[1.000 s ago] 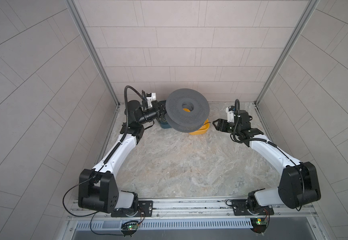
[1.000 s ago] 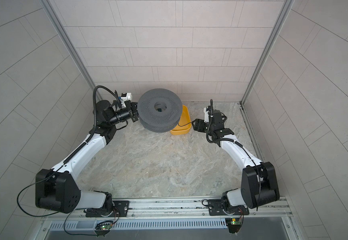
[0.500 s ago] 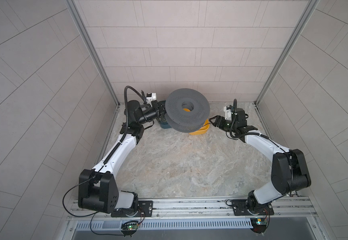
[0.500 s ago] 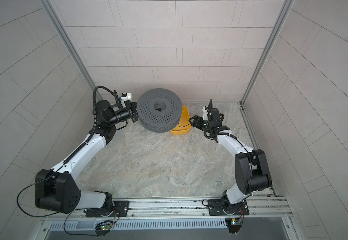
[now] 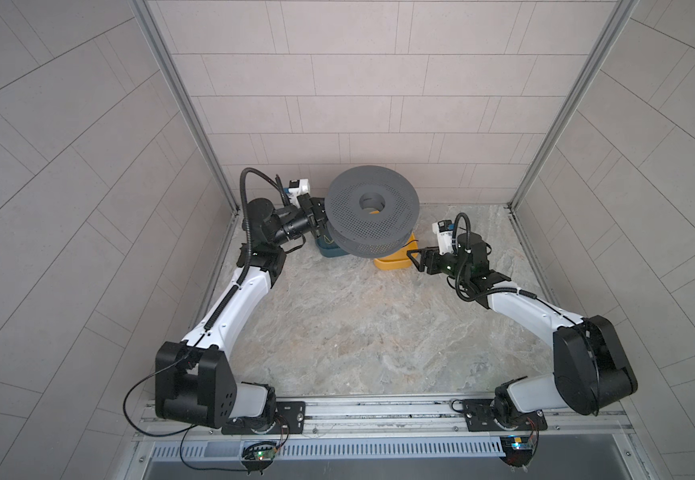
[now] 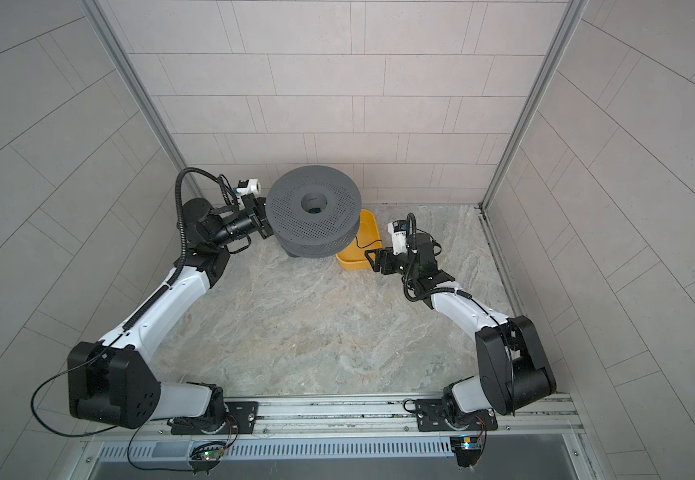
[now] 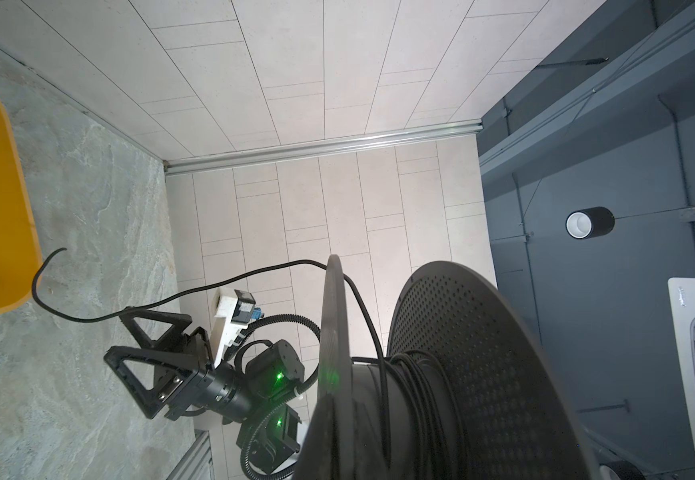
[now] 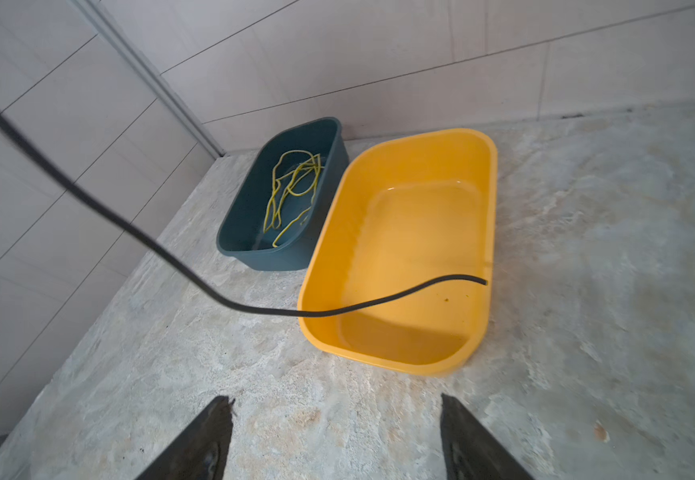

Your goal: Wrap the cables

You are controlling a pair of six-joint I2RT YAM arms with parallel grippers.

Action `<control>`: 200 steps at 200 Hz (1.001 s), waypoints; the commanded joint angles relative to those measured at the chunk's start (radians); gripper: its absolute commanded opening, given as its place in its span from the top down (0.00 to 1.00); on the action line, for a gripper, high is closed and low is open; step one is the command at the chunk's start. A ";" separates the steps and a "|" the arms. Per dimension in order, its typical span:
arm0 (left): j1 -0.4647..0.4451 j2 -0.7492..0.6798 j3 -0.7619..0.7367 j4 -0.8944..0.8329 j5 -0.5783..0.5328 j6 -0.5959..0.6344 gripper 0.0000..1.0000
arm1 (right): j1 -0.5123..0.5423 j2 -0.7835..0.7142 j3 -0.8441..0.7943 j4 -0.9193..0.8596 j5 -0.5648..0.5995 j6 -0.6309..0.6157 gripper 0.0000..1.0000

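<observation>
Next, my right gripper moves to the black cable's loose end (image 5: pixel 416 240) (image 8: pixel 481 280) above the yellow bin and closes there, since the cable is hanging free.
A big grey perforated spool (image 5: pixel 373 216) (image 6: pixel 312 220) hangs above the two bins, and my left gripper (image 5: pixel 319 212) (image 6: pixel 260 218) is shut on its rim. In the left wrist view the spool (image 7: pixel 483 374) hides that gripper. The thin black cable (image 7: pixel 213 286) is wound on the spool's core. It runs over the flange and sags in a loose tail. This cable (image 8: pixel 254 309) crosses in front of my right gripper (image 8: pixel 333 401) (image 5: pixel 414 259) (image 6: pixel 373 259) (image 7: pixel 117 332), and its free end hangs over the yellow bin (image 8: pixel 400 361). The right gripper is open, with nothing between its fingers.
The yellow bin (image 5: pixel 393 264) (image 6: pixel 348 262) stands beside a dark blue bin (image 8: pixel 246 232) (image 5: pixel 329 249) at the back of the stone floor. A tangled yellow-green cord (image 8: pixel 292 187) lies in the blue bin. Tiled walls close in on three sides.
My right gripper has drifted a little left and forward, nearer the yellow bin's corner. The left gripper and the spool have risen a little.
</observation>
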 commanded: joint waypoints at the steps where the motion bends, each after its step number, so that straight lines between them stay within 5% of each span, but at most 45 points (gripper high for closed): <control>1: 0.010 -0.053 0.054 0.110 0.012 -0.054 1.00 | 0.022 -0.024 -0.004 0.065 0.073 -0.082 0.22; 91: 0.028 -0.088 0.085 0.106 0.035 -0.071 1.00 | -0.043 0.048 0.087 0.015 -0.008 0.353 0.25; 130: 0.030 -0.093 0.091 0.112 0.035 -0.080 1.00 | -0.075 0.106 0.127 0.057 -0.050 0.609 0.26; 200: 0.032 -0.096 0.095 0.147 0.036 -0.110 1.00 | -0.115 0.291 0.184 0.237 -0.105 0.864 0.33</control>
